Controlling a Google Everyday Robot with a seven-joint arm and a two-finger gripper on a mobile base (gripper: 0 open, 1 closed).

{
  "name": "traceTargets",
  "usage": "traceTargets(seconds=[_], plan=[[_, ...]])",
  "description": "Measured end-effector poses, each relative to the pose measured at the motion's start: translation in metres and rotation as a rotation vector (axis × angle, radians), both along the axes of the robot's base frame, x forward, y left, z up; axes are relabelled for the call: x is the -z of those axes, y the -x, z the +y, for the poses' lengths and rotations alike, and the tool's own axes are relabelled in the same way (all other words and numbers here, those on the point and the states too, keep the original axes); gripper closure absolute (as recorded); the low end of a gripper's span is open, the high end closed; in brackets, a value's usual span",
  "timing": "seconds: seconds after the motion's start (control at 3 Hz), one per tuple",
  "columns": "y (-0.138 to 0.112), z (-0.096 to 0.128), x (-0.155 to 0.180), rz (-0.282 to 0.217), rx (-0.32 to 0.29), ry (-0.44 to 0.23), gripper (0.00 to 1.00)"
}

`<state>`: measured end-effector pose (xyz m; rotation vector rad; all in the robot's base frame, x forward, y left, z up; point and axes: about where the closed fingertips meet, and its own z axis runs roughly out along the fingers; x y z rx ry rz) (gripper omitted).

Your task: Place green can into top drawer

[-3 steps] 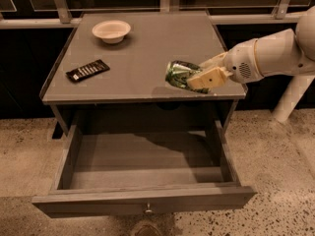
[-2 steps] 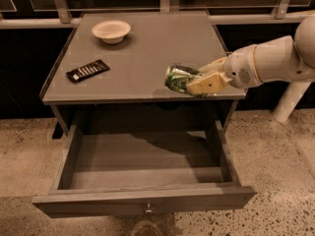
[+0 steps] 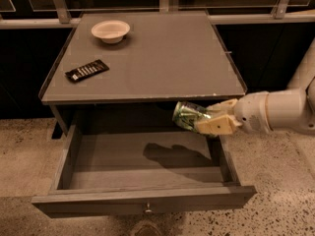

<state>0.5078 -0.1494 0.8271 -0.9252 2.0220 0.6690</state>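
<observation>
I will let go of the green can, now hanging above the drawer floor, with my gripper on the drawer's bottom beside the side (image 3: 191,143) nearest my arm.
The green can (image 3: 186,115) is a mottled green-and-white can lying on its side in the air, over the right part of the open top drawer (image 3: 142,201). My gripper (image 3: 209,120) reaches in from the right on a white arm and is shut on the can's right end. The can hangs just below the table's front edge and above the drawer floor, where it casts a shadow. The drawer is pulled out wide, with a small round knob on its front panel.
The grey table top (image 3: 162,63) carries a pale round bowl (image 3: 110,31) at the back left and a flat black remote-like bar (image 3: 87,70) at the left. A speckled floor surrounds the table. Dark windows and rails run behind it.
My gripper has carried the green can off the table top's right front corner, forward and down, to hang over the open drawer.
</observation>
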Motion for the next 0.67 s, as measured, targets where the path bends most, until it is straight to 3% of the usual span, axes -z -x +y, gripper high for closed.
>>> traceTargets(seconds=[0.33, 0.67], plan=[[0.025, -0.009, 0.040, 0.102, 0.024, -0.011, 1.00], [0.031, -0.016, 0.075, 0.145, 0.052, -0.030, 1.00]])
